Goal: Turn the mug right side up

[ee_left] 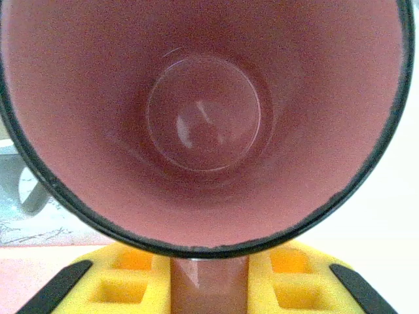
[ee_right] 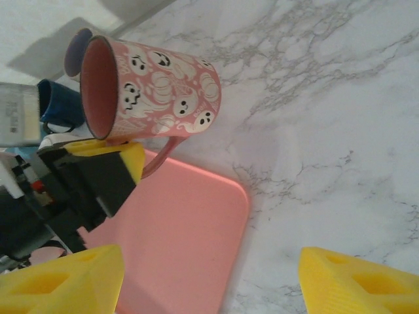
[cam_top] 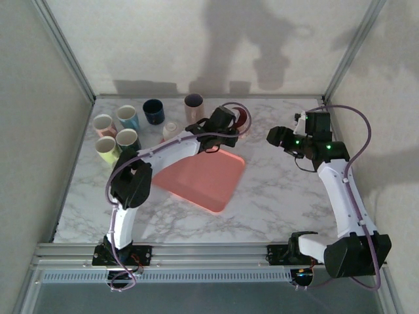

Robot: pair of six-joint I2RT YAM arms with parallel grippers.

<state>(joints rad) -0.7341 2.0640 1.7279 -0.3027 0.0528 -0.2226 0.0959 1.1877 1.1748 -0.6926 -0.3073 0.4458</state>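
Note:
My left gripper will put down the pink mug upright and let go on the marble (cam_top: pixel 241 132) just past the pink tray's far corner. The mug is now held about upright, still above the table.
A pink mug (cam_top: pixel 239 118) printed with white ghosts and pumpkins is held about upright just past the far corner of the pink tray (cam_top: pixel 200 180). My left gripper (cam_top: pixel 222 133) is shut on the mug's handle. In the left wrist view the handle (ee_left: pixel 209 284) sits between the yellow pads (ee_left: pixel 124 288), and the mug's pink inside (ee_left: pixel 203 118) faces the camera. In the right wrist view, which is tilted, the mug (ee_right: pixel 160 88) has its mouth toward the picture's left, above the tray (ee_right: pixel 183 242). My right gripper (cam_top: pixel 278 137) hangs open to the mug's right, nothing between its fingers (ee_right: pixel 347 278).
Several upright mugs stand at the back left, among them a dark blue one (cam_top: pixel 154 111), a light blue one (cam_top: pixel 127 118) and a yellow one (cam_top: pixel 107 149). Bare marble table (cam_top: pixel 275 196) lies right of the tray. Walls close in both sides and the back.

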